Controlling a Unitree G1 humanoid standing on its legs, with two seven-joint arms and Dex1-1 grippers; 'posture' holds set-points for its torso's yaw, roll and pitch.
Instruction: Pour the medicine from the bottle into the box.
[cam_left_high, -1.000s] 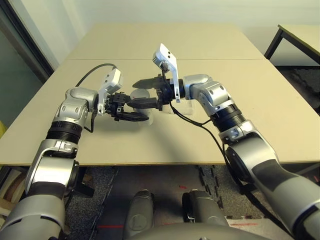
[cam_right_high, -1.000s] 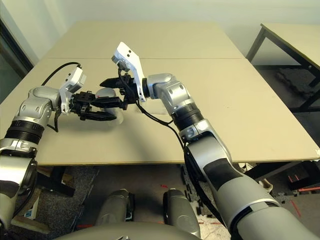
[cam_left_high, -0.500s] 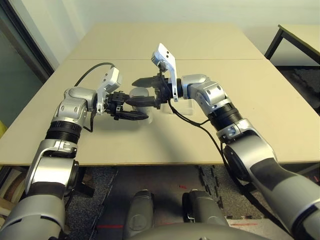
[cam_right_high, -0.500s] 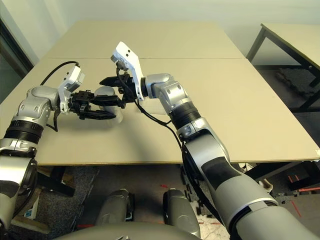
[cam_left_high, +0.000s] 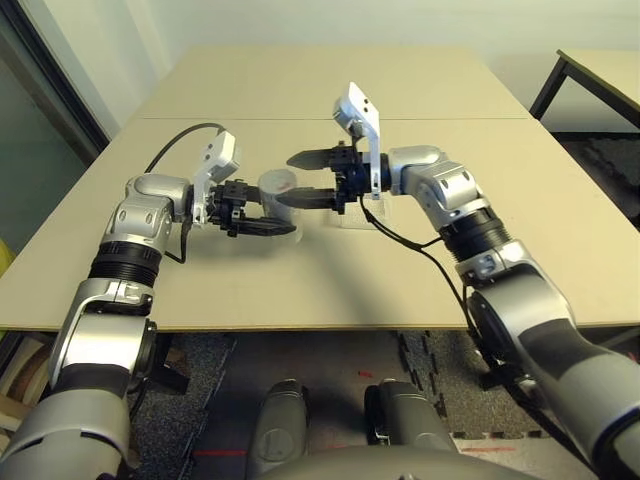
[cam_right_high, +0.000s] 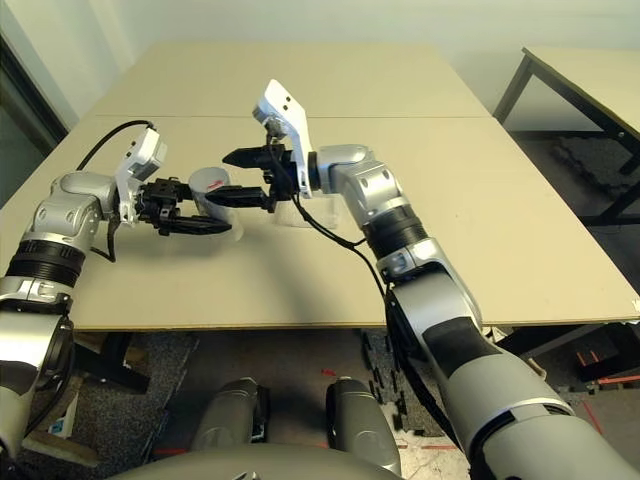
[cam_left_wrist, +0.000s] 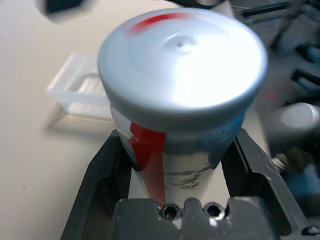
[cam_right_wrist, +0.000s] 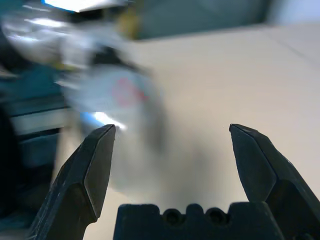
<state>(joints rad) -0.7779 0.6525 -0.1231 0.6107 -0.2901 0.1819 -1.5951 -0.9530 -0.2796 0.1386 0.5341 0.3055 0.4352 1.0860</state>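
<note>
I will next close my right gripper around the bottle's grey cap (cam_left_high: 277, 182) (cam_right_wrist: 117, 95), while my left gripper keeps holding the body of the bottle.
My left gripper (cam_left_high: 266, 216) is shut on the bottle (cam_left_high: 274, 185), a silver-grey cylinder held just above the table at centre left. The left wrist view shows its round grey cap (cam_left_wrist: 182, 60), red mark on top, still on, with my left fingers (cam_left_wrist: 97, 175) clamped on the body. The right gripper (cam_left_high: 290, 180) stands open facing the capped end, its fingertips close to the cap without gripping it. The blurred bottle (cam_right_wrist: 117, 100) lies beyond its spread fingers (cam_right_wrist: 97, 155). The clear box (cam_left_high: 362, 216) sits on the table under my right wrist. The medicine is out of view.
The beige table (cam_left_high: 330, 90) stretches far behind and to both sides of the arms. A seam (cam_left_high: 450, 118) crosses it behind the grippers. A second table with dark legs (cam_left_high: 560, 80) stands at the far right.
My right gripper has drawn back to the right, off the bottle's cap that its fingers straddled before, and it stays open. The left gripper has barely moved with the bottle.
</note>
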